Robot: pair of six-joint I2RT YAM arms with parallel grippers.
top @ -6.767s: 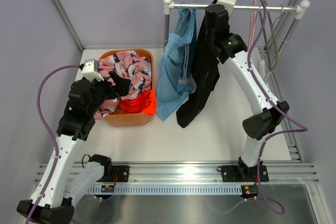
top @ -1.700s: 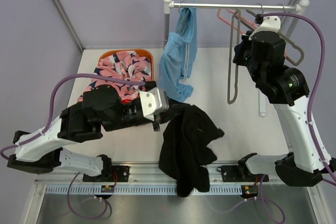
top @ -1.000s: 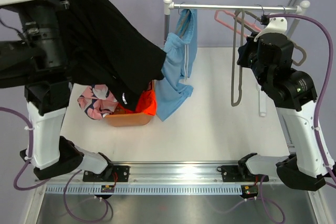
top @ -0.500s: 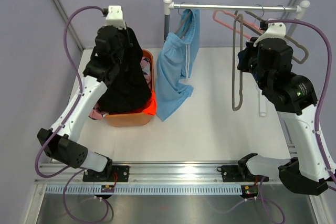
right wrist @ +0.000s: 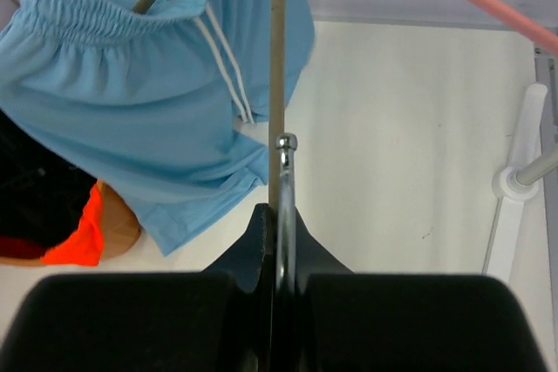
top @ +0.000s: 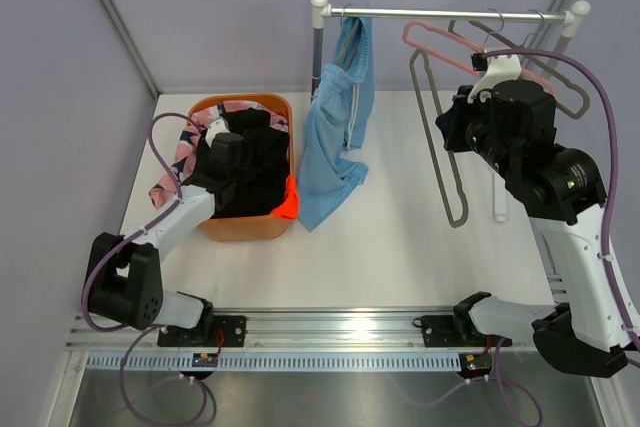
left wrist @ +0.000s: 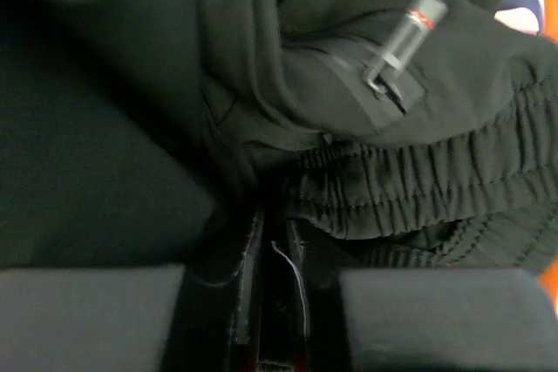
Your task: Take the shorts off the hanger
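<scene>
The grey hanger is bare. I will hang it with my right gripper on the rail (top: 430,14) between the light blue shorts and the pink hanger.
The black shorts (top: 255,162) lie bunched in the orange basket (top: 245,229), on top of the orange shorts (top: 288,202) and the pink patterned shorts (top: 178,162). My left gripper (top: 228,152) is down in the basket. Its jaws (left wrist: 275,233) stand a narrow slit apart against the black shorts (left wrist: 349,67), and whether fabric is pinched is unclear. The light blue shorts (top: 335,137) hang from a hanger on the rail (top: 450,15). My right gripper (top: 465,112) is shut on the chrome hook (right wrist: 283,180) of a bare grey hanger (right wrist: 277,41), to the right of the blue shorts (right wrist: 131,102).
A pink hanger (top: 440,42) and another grey hanger (top: 560,97) hang bare on the rail. The rack's white post (top: 318,47) stands to the right of the basket, and its right foot (right wrist: 523,180) rests on the table by my right arm. Purple walls close in at the back and left.
My left arm has come down from above the basket into it, and the black shorts now lie inside. My right gripper has carried the grey hanger away from the rail, towards the front.
</scene>
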